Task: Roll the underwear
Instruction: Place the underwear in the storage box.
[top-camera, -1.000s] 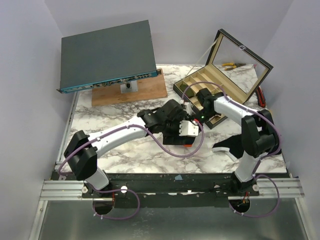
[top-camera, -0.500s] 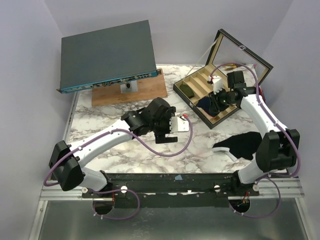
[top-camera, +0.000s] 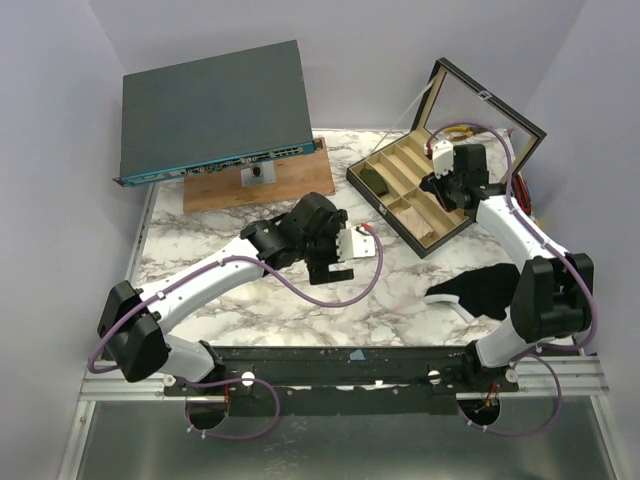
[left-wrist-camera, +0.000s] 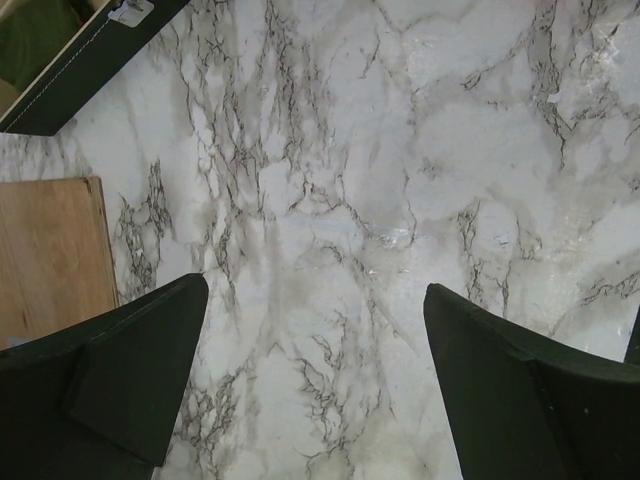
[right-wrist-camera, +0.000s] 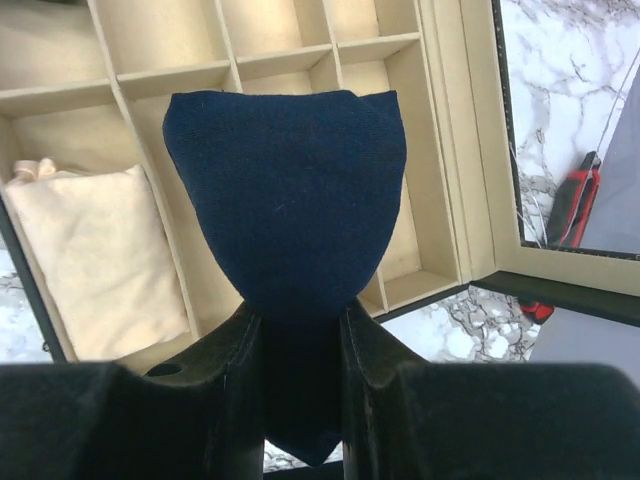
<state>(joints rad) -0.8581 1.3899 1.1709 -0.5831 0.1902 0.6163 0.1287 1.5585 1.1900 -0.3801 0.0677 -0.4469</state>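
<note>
Next, I let go of the rolled underwear, now held above the organiser box, with my right gripper in the empty box compartment (top-camera: 393, 169) beside the green roll.
The underwear (right-wrist-camera: 285, 190) shows as a rolled bundle of plain navy-blue fabric; its trim and lettering are hidden. My right gripper (right-wrist-camera: 298, 312) is shut on its lower end and holds it above the compartments of the open organiser box (right-wrist-camera: 440, 150). In the top view the right gripper (top-camera: 438, 190) hangs over the back right part of the box (top-camera: 400, 215), and the bundle is mostly hidden under it. My left gripper (left-wrist-camera: 315, 295) is open and empty above bare marble, at the table's middle in the top view (top-camera: 338, 262).
A cream fabric roll (right-wrist-camera: 95, 255) and a green roll (top-camera: 375, 180) lie in box compartments. The box's see-through lid (top-camera: 480, 110) stands open behind. A black cloth with a white edge (top-camera: 480, 290) lies front right. A grey network device (top-camera: 215, 110) sits on a wooden board (top-camera: 290, 180) at back left. A red tool (right-wrist-camera: 575, 200) lies right of the box.
My right gripper carried the underwear from the table's middle to above the box. My left gripper drew back to the left and stays open.
</note>
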